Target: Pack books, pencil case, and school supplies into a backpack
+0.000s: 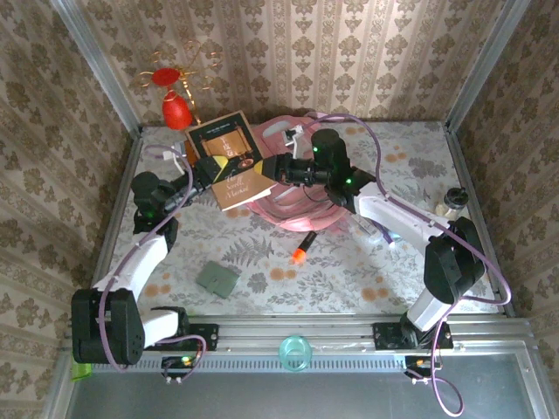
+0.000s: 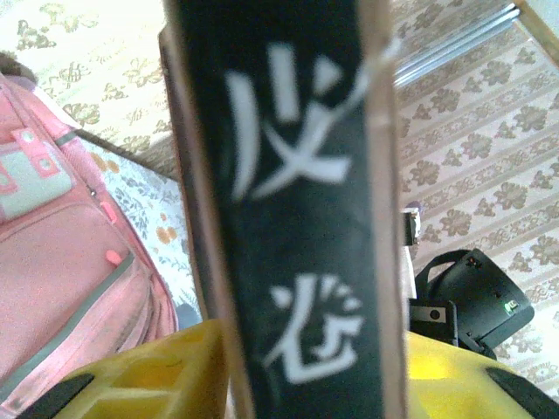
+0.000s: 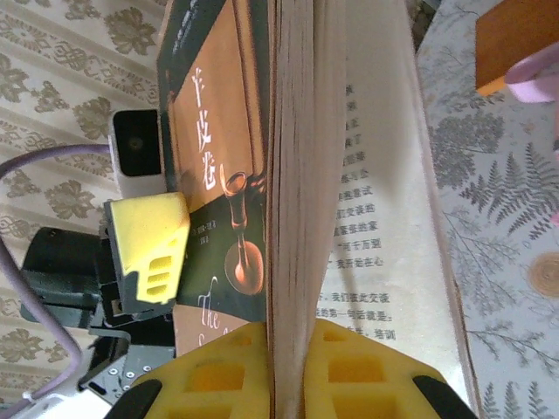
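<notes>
The book's printed page spreads out past my right gripper's fingers, so next my right gripper opens and closes around both covers [image 3: 301, 209] before my left gripper lets the spine free.
A book [image 1: 229, 159] with a dark and tan-brown cover is held up in the air over the back of the table, between both grippers. My left gripper [image 1: 199, 173] is on its spine [image 2: 297, 218]. The yellow fingers [image 2: 148, 371] press on both sides of the spine, so the left gripper [image 2: 301, 375] is shut on it. My right gripper [image 1: 278, 168] is shut on the page edges [image 3: 293, 262] at the opposite side. One printed leaf [image 3: 376, 218] splays off to the right of the right gripper [image 3: 293, 367]. The pink backpack [image 1: 288, 216] lies under the right arm. An orange-and-black marker [image 1: 303, 247] and a flat grey-green pencil case [image 1: 217, 278] lie on the table.
A red ornament on a gold wire stand [image 1: 175, 105] sits at the back left. A small jar [image 1: 452, 201] stands by the right wall. A teal cup [image 1: 295, 352] sits on the front rail. Metal frame posts and wallpapered walls enclose the table [image 1: 367, 279].
</notes>
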`<action>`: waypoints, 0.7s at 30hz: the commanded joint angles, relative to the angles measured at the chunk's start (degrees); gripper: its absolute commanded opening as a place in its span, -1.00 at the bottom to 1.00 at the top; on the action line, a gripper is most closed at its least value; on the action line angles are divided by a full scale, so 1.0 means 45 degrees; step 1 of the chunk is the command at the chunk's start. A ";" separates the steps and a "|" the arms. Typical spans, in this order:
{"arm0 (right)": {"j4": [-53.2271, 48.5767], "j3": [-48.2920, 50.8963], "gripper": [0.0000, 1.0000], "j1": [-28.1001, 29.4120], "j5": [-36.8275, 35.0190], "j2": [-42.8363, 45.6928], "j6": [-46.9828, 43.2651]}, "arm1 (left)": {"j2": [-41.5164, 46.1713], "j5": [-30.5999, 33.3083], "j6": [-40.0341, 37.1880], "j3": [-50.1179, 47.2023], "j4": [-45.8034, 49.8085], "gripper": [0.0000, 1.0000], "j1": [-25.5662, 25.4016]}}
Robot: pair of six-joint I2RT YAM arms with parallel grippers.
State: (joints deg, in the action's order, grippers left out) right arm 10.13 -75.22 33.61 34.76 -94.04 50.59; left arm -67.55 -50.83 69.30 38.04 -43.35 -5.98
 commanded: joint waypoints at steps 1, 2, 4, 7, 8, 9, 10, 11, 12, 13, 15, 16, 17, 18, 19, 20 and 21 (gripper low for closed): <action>-0.0371 0.0350 -1.00 -0.0361 -0.0075 0.0744 -0.0685 | 0.0700 -0.0308 -0.1377 0.0742 0.0796 -0.28 -0.0082; -0.0441 0.0454 -1.00 -0.0414 -0.0135 0.0841 -0.0780 | 0.0783 -0.0281 -0.1596 0.0798 0.1098 -0.28 -0.0106; -0.0493 0.0577 -1.00 -0.0437 -0.0113 0.0951 -0.0940 | 0.0898 -0.0219 -0.2026 0.0905 0.1712 -0.28 -0.0207; -0.0358 0.0659 -1.00 -0.0420 0.0059 0.0983 -0.0915 | 0.0948 -0.0139 -0.2615 0.1131 0.2496 -0.35 -0.0453; -0.0292 0.0680 -1.00 -0.0407 0.0120 0.0991 -0.0896 | 0.0930 -0.0131 -0.2729 0.1213 0.2660 -0.40 -0.0522; -0.0215 0.0711 -1.00 -0.0398 0.0169 0.0977 -0.0893 | 0.0907 -0.0119 -0.2828 0.1286 0.2765 -0.45 -0.0596; -0.0193 0.0719 -1.00 -0.0389 0.0184 0.0990 -0.0890 | 0.0880 -0.0111 -0.2882 0.1325 0.2791 -0.51 -0.0649; -0.0164 0.0734 -1.00 -0.0378 0.0219 0.0987 -0.0890 | 0.0829 -0.0096 -0.2910 0.1367 0.2788 -0.58 -0.0683; -0.0127 0.0764 -1.00 -0.0378 0.0242 0.0986 -0.0920 | 0.0802 -0.0096 -0.2900 0.1404 0.2815 -0.65 -0.0705; -0.0069 0.0787 -1.00 -0.0369 0.0296 0.0999 -0.0929 | 0.0759 -0.0110 -0.2899 0.1427 0.2829 -0.73 -0.0713; -0.0268 0.0817 -0.85 -0.0396 0.0303 0.1102 -0.1173 | 0.0731 -0.0095 -0.2880 0.1471 0.2750 -0.89 -0.0722; -0.0590 0.0838 -0.66 -0.0476 0.0195 0.1200 -0.1403 | 0.0751 -0.0082 -0.2845 0.1467 0.2688 -1.00 -0.0741; -0.0903 0.0884 -0.44 -0.0631 0.0114 0.1322 -0.1633 | 0.0787 -0.0073 -0.2836 0.1467 0.2626 -1.00 -0.0749; -0.1115 0.1008 -0.19 -0.0820 0.0098 0.1469 -0.1857 | 0.0849 -0.0110 -0.2839 0.1486 0.2603 -1.00 -0.0794; -0.1283 0.1134 0.06 -0.1004 0.0149 0.1583 -0.2065 | 0.0898 -0.0163 -0.2868 0.1500 0.2566 -1.00 -0.0853; -0.1529 0.1221 0.36 -0.1214 0.0323 0.1662 -0.2312 | 0.0957 -0.0284 -0.2957 0.1560 0.2553 -1.00 -0.0972; -0.1802 0.1218 0.54 -0.1388 0.0610 0.1693 -0.2647 | 0.0999 -0.0453 -0.3103 0.1632 0.2567 -1.00 -0.1132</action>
State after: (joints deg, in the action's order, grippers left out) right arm 5.10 -70.11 29.54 35.20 -89.21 43.42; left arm -65.34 -49.89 57.98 42.02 -28.64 -9.67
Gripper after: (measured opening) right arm 0.695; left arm 0.167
